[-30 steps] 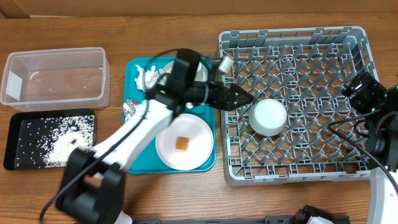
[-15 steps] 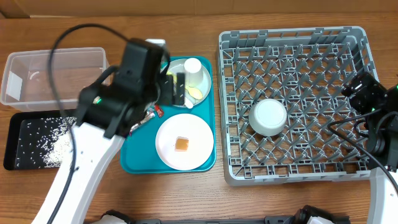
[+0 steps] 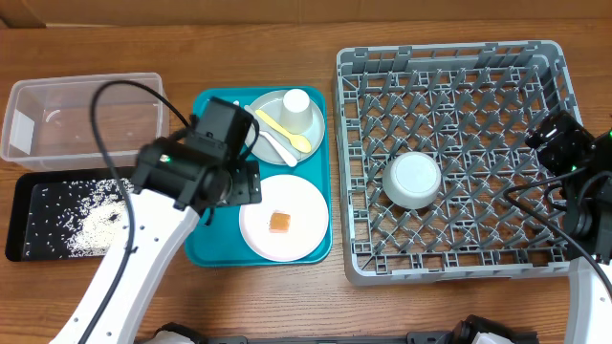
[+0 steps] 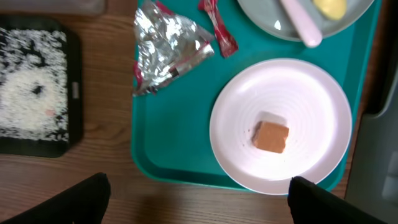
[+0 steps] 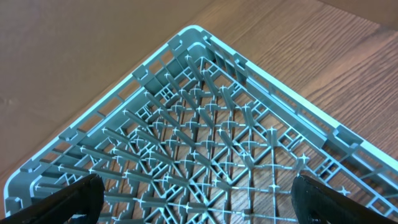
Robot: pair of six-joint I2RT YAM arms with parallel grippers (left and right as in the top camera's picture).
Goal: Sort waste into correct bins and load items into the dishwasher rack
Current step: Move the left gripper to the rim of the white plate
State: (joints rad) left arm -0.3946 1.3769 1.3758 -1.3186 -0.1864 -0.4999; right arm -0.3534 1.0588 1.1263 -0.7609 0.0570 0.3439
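Observation:
My left gripper will go next to the pale pink-white plate and grab the plate's rim [image 3: 321, 238] [image 4: 333, 171] beside the rack, near the teal tray's near corner.
My left gripper [image 3: 239, 183] [image 4: 199, 202] is open and empty above the left side of the teal tray [image 3: 320, 250]. Below it lie a crinkled foil wrapper [image 4: 168, 50] and red-and-white packets [image 4: 217, 28]. The pale pink-white plate [image 3: 306, 205] [image 4: 311, 99] holds the orange cube [image 3: 279, 222] [image 4: 271, 137]. The grey plate [image 3: 268, 105] carries the white cup [image 3: 296, 111], yellow spoon [image 3: 285, 134] and white utensil [image 4: 298, 25]. The white bowl [image 3: 412, 180] sits upside down in the rack [image 3: 445, 50]. My right gripper [image 3: 559, 139] [image 5: 199, 202] is open above the rack's corner [image 5: 205, 112]. No tissue shows.
The clear tub [image 3: 81, 115] stands at the far left. The black tray [image 3: 29, 196] [image 4: 73, 93] in front of it holds white rice grains [image 3: 91, 225]. My left arm covers the tray's left part in the overhead view.
My left arm has drawn back from the rack by the bowl, swung left over the tray, and now hangs above the tray's left side. The right arm has not moved.

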